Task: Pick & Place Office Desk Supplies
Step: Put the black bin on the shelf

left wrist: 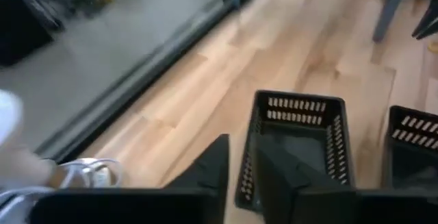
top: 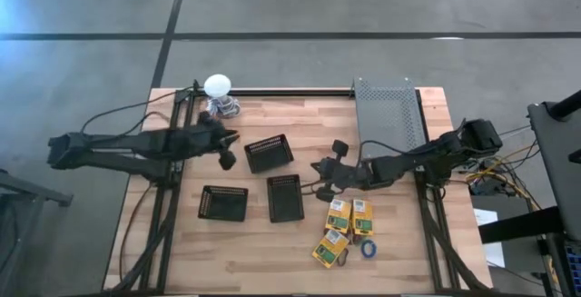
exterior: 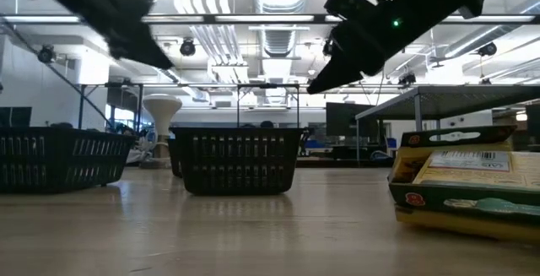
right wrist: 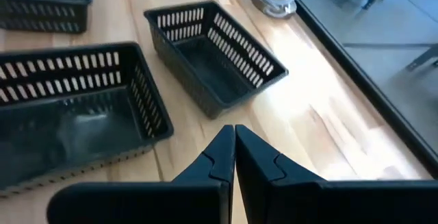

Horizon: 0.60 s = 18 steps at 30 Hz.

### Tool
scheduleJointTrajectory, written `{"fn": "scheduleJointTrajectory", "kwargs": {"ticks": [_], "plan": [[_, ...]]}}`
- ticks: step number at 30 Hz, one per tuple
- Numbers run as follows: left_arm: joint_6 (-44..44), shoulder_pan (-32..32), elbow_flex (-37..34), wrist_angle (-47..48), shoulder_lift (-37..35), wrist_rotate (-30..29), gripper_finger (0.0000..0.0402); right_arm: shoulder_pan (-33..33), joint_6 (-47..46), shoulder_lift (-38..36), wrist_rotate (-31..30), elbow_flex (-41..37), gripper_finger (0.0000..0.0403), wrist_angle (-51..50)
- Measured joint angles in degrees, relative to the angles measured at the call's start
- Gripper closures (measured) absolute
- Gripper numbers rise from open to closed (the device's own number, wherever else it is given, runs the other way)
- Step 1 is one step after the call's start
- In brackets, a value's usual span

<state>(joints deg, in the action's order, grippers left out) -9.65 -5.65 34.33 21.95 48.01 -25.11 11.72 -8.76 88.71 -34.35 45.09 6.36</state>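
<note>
My right gripper should move next to the far black basket, the one beside my left gripper, and close on the basket's far-side rim (top: 276,136) (right wrist: 274,60).
Three small yellow-and-green cardboard boxes (top: 339,213), (top: 362,215), (top: 330,247) lie flat on the wooden table at the near right, with a blue ring (top: 369,249) beside them. One box (exterior: 464,183) fills the right of the low view. My right gripper (top: 318,166) (right wrist: 234,129) hangs shut and empty above the table, left of the boxes and clear of them. My left gripper (top: 227,159) (left wrist: 241,145) hovers left of the far black basket (top: 270,153) (left wrist: 298,148), its fingers a little apart with nothing between them.
Two more black baskets (top: 223,202), (top: 285,197) stand near the table's middle. A grey perforated metal tray (top: 388,115) sits at the far right. A white ball-topped object with a coiled base (top: 218,86) stands at the far edge. Bare wood lies along the near left.
</note>
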Motion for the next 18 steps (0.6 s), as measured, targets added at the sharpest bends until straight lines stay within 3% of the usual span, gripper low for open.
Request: {"fn": "scheduleJointTrajectory", "kwargs": {"ticks": [6, 12, 15, 18], "plan": [[0.7, -8.6, 5.3, 0.4, 15.8, 16.5, 0.0232, 2.2, -4.4, 1.5, 0.1, -0.8, 0.0394, 0.9], [3.1, -14.6, 6.1, -0.9, 27.2, 20.9, 0.0180, 4.9, -4.4, 1.1, 0.0, -0.8, 0.0394, 2.3], [5.1, -15.8, 5.6, -2.9, 31.0, 25.3, 0.0173, 6.1, -4.6, 0.9, 0.0, -0.8, 0.0394, 2.6], [5.8, -15.9, 5.6, -4.4, 33.9, 24.8, 0.0177, 7.2, -4.7, 0.9, -0.2, -0.8, 0.0394, 2.8]]}}
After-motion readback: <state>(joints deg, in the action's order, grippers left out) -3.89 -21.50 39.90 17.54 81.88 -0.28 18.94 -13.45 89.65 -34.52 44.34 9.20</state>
